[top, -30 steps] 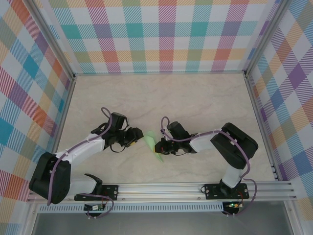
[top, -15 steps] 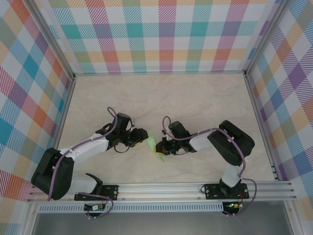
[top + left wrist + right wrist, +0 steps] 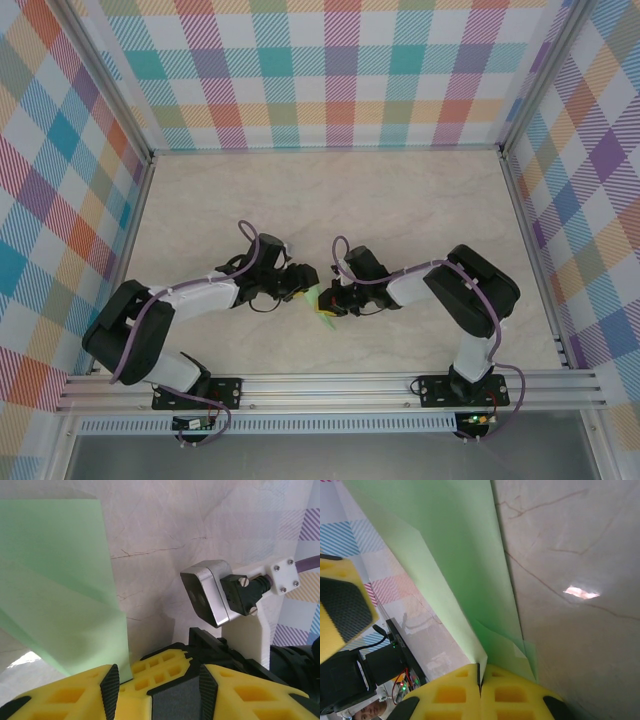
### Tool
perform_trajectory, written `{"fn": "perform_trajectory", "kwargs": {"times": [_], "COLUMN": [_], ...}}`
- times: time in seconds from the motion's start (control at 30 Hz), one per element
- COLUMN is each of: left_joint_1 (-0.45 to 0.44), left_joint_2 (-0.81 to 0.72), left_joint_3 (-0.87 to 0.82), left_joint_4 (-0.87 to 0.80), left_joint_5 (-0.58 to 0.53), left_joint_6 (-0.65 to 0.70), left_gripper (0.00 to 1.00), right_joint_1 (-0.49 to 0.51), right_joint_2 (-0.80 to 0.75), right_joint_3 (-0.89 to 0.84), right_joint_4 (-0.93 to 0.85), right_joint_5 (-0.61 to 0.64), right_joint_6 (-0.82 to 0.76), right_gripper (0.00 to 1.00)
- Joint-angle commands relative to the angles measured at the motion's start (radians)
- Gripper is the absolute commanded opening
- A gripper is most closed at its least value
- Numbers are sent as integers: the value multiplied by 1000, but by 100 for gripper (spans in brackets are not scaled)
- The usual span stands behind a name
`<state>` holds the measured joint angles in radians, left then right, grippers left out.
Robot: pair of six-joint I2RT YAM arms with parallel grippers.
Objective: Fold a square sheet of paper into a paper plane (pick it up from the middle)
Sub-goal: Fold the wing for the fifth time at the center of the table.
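Note:
I will hold the paper's flap with my left gripper where it stands open ahead of my right gripper, while my right gripper pinches nearer the paper's end (image 3: 331, 325).
The square sheet of paper (image 3: 317, 296) is pale green and folded into layers, standing up off the table between the two grippers. My right gripper (image 3: 326, 302) is shut on it; the yellow fingers (image 3: 450, 695) pinch the folded edge (image 3: 455, 555) between their tips (image 3: 481, 672). My left gripper (image 3: 306, 283) is open. Its black pads (image 3: 110, 692) stand apart on either side of the right gripper's yellow fingertips (image 3: 160, 670). The paper (image 3: 55, 580) rises to the left, its lower edge dropping beside the left pad.
The pale marbled table (image 3: 330, 200) is walled by checked panels (image 3: 340, 70) at the back and both sides. An aluminium rail (image 3: 330, 385) carries the arm bases at the near edge. The right wrist's silver camera (image 3: 210, 592) sits close ahead of my left fingers.
The left arm has swung right, bringing its open gripper up to the paper, just left of the right gripper's tips. The right gripper keeps its hold almost in place.

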<state>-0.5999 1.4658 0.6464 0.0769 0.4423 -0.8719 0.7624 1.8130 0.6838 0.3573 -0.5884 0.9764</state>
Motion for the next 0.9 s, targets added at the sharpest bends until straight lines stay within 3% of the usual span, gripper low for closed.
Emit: {"fn": "perform_trajectory", "kwargs": {"times": [0.0,0.37,0.63,0.87], "left_joint_1": [-5,-5,-6,-6], "left_joint_2": [31,91,-25,52], "left_joint_3": [5,15,7,17], "left_joint_4": [61,91,83,113], "left_joint_5": [-15,-46,-59,-27], "left_joint_6": [-17,-25,-17,-18], "left_gripper": [48,48,51,51], "right_joint_1": [4,3,3,3], "right_joint_2": [52,60,62,63], "right_joint_3": [12,24,43,48], "right_joint_4": [-68,-97,-131,-134], "right_joint_5": [27,17,18,12], "right_joint_6": [-10,-22,-36,-31], "right_gripper": [2,2,2,3]}}
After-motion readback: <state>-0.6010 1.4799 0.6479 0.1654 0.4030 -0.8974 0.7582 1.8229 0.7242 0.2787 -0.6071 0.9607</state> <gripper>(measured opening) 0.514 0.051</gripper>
